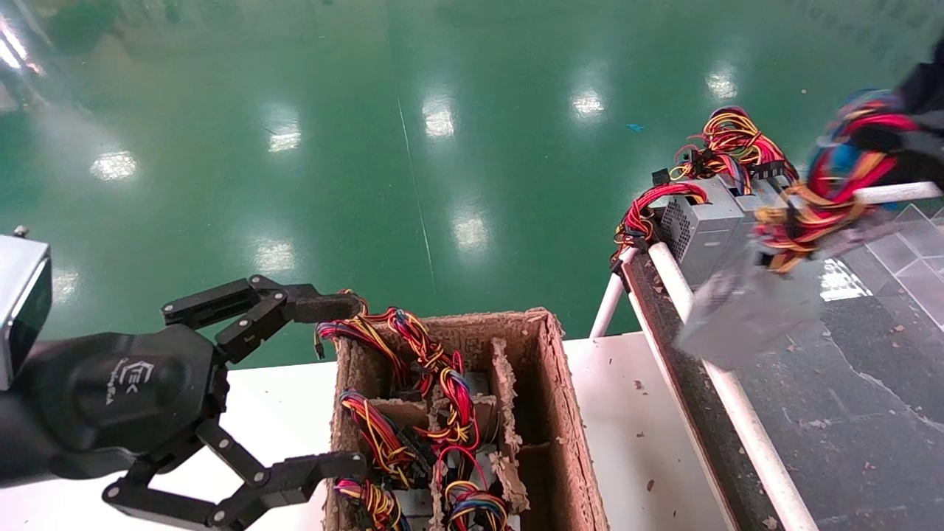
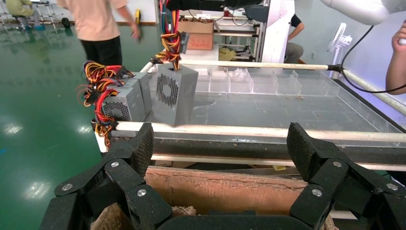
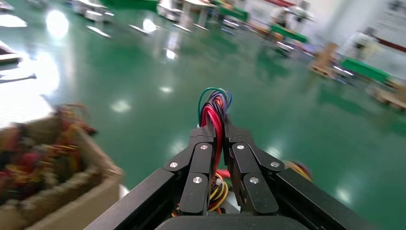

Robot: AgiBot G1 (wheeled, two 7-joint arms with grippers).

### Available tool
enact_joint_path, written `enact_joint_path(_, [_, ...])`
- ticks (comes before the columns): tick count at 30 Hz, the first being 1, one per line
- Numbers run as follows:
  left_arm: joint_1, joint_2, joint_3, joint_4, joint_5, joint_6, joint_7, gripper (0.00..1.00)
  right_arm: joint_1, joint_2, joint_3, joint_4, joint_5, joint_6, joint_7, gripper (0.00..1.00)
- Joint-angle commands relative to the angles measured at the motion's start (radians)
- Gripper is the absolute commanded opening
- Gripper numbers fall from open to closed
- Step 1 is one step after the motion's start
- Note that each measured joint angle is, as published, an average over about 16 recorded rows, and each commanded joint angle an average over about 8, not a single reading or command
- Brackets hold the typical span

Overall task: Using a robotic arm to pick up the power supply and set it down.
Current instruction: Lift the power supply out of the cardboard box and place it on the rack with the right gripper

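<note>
Next, I release the hanging power supply with my right gripper on the dark bench [image 1: 732, 305], just in front of the standing power supplies.
My right gripper [image 1: 901, 125] is at the far right, raised, shut on a red, yellow and blue wire bundle [image 1: 837, 181]. A grey power supply [image 1: 741, 313] dangles from those wires above the dark bench, blurred by motion. The left wrist view shows it hanging with its fan grille [image 2: 167, 90] facing me. In the right wrist view the gripper [image 3: 216, 130] pinches the wires [image 3: 214, 106] tightly. My left gripper [image 1: 344, 385] stands open beside the cardboard box [image 1: 554, 413], nothing between its fingers [image 2: 141, 143].
Other grey power supplies [image 1: 704, 225] with wire bundles stand at the bench's far corner [image 2: 125, 103]. White rails [image 1: 712, 335] edge the dark bench; clear plastic dividers [image 1: 911, 247] lie beyond. The cardboard box holds several wired units [image 1: 413, 413]. A person [image 2: 98, 24] stands behind.
</note>
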Motion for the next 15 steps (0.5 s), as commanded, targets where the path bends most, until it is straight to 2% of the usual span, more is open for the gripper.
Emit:
enact_joint_path(1, [0.000,0.000,0.000,0.000,0.000,0.000,0.000,1.00,-0.024,0.020,0.020,-0.025,0.001,0.022,-0.014,0.00])
enact_joint_path(8, [0.000,0.000,0.000,0.000,0.000,0.000,0.000,1.00,-0.041,0.020,0.009,-0.086,-0.044,0.067,-0.034,0.00])
enact_joint_path(15, [0.000,0.000,0.000,0.000,0.000,0.000,0.000,1.00,0.040,-0.024,-0.057,-0.137,-0.119,0.072,-0.023,0.00])
